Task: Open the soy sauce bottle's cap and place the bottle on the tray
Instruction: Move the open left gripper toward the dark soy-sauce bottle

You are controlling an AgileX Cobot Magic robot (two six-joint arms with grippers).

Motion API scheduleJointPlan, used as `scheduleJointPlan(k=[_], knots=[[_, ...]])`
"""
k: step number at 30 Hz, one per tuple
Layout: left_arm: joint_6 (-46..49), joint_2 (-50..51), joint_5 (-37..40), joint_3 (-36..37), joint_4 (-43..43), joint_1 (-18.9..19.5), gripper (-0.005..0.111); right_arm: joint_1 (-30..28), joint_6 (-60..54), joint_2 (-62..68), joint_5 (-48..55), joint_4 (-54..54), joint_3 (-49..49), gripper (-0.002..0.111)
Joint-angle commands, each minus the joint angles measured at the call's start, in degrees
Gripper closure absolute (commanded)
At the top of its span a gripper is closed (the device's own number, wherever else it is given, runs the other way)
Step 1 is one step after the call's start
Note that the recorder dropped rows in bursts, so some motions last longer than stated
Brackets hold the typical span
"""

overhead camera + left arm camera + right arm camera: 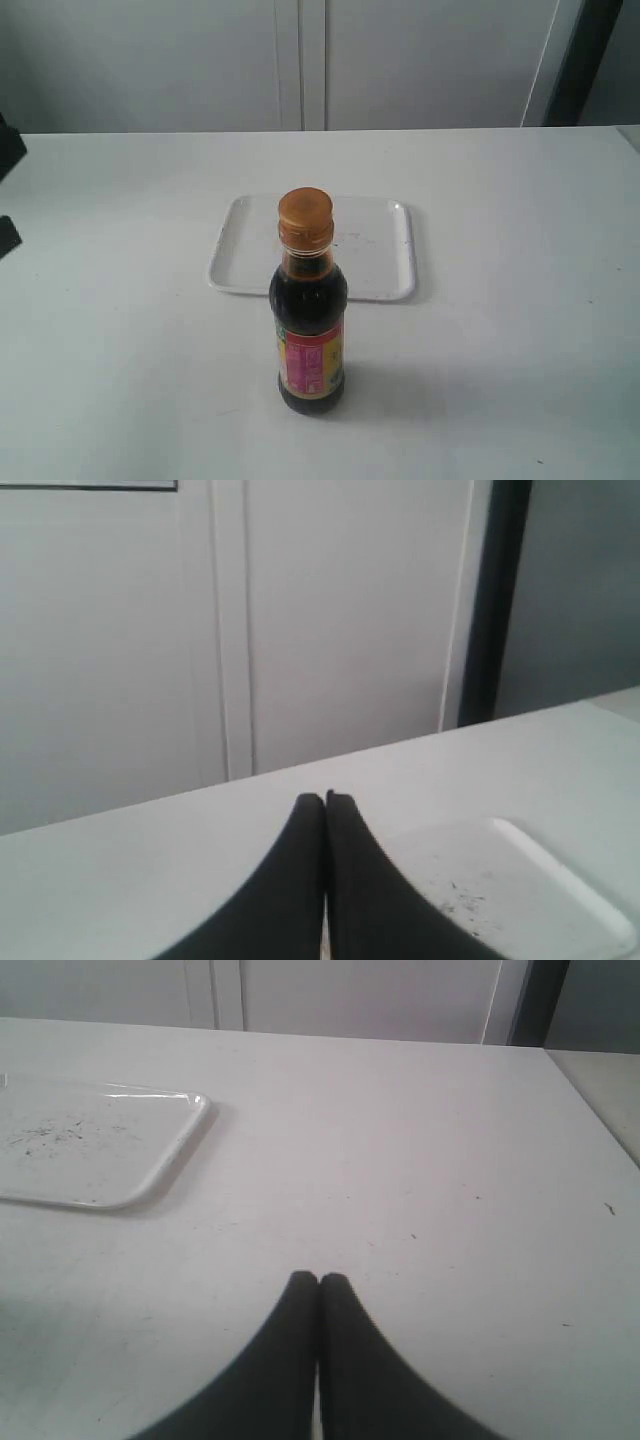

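Observation:
I will next close my left gripper around the soy sauce bottle, on the bottle's pink label [311, 356], well below the golden-orange cap.
The soy sauce bottle [310, 335] stands upright on the white table, in front of the tray [380, 275]. Its golden-orange cap [305, 218] sits on the neck. The tray lies flat behind it, bare apart from a few dark specks. A corner of the tray [520, 880] shows in the left wrist view, and another corner of the tray [90, 1150] in the right wrist view. My left gripper [325, 798] is shut with nothing in it, above the table beside the tray. My right gripper [319, 1278] is shut and holds nothing, over bare table. The bottle is out of both wrist views.
A dark part of the left arm [8, 190] shows at the exterior view's left edge. White cabinet doors [300, 60] stand behind the table. The table's right edge [590, 1110] shows far off at the upper right of the right wrist view.

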Motion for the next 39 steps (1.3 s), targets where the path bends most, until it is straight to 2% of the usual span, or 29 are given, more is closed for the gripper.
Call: scheduleJointPlan(k=[1, 8, 9, 11, 13, 17, 18, 20, 23, 25, 27, 33, 39], knots=[[3.3, 5.0, -3.4, -0.9, 1.3, -5.4, 0.107, 0.1, 0.1, -0.4, -0.2, -0.1, 0.3, 0.108], [2.8, 12.5, -4.2, -3.7, 4.6, -13.8, 0.107, 0.1, 0.1, -0.4, -0.2, -0.1, 0.3, 0.108], [2.7, 13.5, -5.2, -3.8, 4.9, -14.7, 0.105, 0.1, 0.1, -0.4, -0.2, -0.1, 0.3, 0.108], [2.7, 15.0, -6.8, -4.1, 6.5, -15.6, 0.094, 0.1, 0.1, -0.4, -0.2, -0.1, 0.3, 0.108], [2.9, 16.2, -9.0, -4.1, 8.5, -15.7, 0.072, 0.1, 0.1, -0.4, -0.2, -0.1, 0.3, 0.108], [-2.0, 17.2, -10.0, -4.1, 10.4, -15.7, 0.013, 0.1, 0.1, -0.4, -0.2, -0.1, 0.3, 0.108], [-2.5, 17.3, -9.8, -4.1, 11.6, -15.7, 0.001, 0.1, 0.1, -0.4, -0.2, -0.1, 0.3, 0.108], [-3.5, 17.4, -10.7, -4.1, 13.9, -15.7, 0.002, 0.1, 0.1, -0.4, -0.2, -0.1, 0.3, 0.108], [-2.9, 18.4, -18.1, -4.1, 16.8, -16.0, 0.002, 0.1, 0.1, -0.4, -0.2, -0.1, 0.3, 0.108], [-2.4, 19.2, -18.1, -4.1, 16.8, -16.8, 0.002, 0.1, 0.1, -0.4, -0.2, -0.1, 0.3, 0.108], [-1.0, 20.0, -18.1, -4.1, 16.4, -18.5, 0.002, 0.1, 0.1, -0.4, -0.2, -0.1, 0.3, 0.108], [9.0, 23.8, -18.1, -4.1, 12.5, -26.5, 0.002, 0.1, 0.1, -0.4, -0.2, -0.1, 0.3, 0.108], [16.5, 27.9, -18.1, -4.1, 3.2, -31.8, 0.002, 0.1, 0.1, -0.4, -0.2, -0.1, 0.3, 0.108]])
